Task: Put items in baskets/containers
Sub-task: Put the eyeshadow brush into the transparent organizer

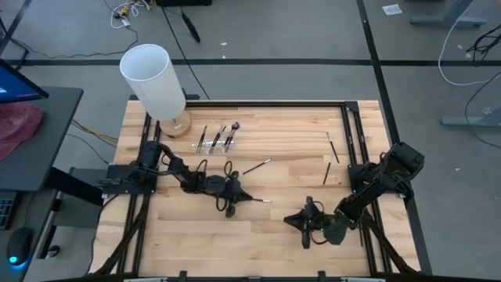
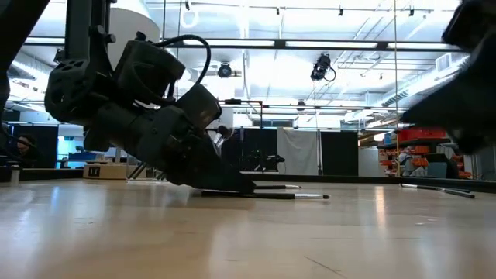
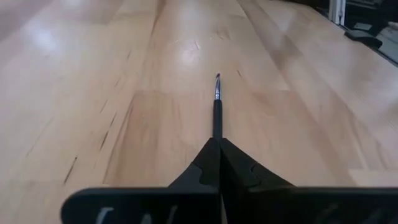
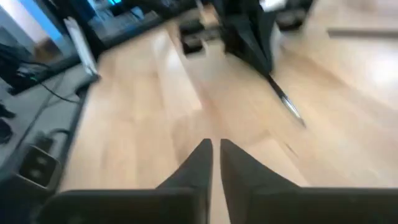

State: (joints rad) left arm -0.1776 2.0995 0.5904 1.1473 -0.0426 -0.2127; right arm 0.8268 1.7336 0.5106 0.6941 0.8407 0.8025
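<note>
Next, I open my left gripper, as it lies almost flat along the brush's dark handle, then tip it steeper and pinch the handle close to the brush's silver ferrule (image 2: 291,196).
My left gripper (image 1: 241,197) is low over the middle of the table, shut on a thin dark makeup brush (image 1: 258,200) with a silver ferrule. It shows in the low view (image 2: 246,188) and the left wrist view (image 3: 217,142). The clear holder (image 1: 214,144) stands by the lamp's base with several brushes lying across it. Loose brushes lie on the table: one near the middle (image 1: 257,166) and two by the right rail (image 1: 333,147) (image 1: 326,172). My right gripper (image 1: 288,221), slightly open and empty (image 4: 216,149), hovers low near the table's near right side. My left gripper pinches the brush's dark handle (image 3: 217,127) between its two fingertips. The fingers lie along the brush, nearly level, coming from the table's left. The ferrule end (image 3: 217,84) sticks out ahead of the fingers toward the right. The brush lies about level at the tabletop (image 2: 298,196).
A tall white cylinder (image 1: 153,78) on a round wooden base (image 1: 177,125) stands at the far left corner. Black rails (image 1: 349,133) run along the table's sides and far edge. Bare wood lies between the two grippers and along the near edge.
</note>
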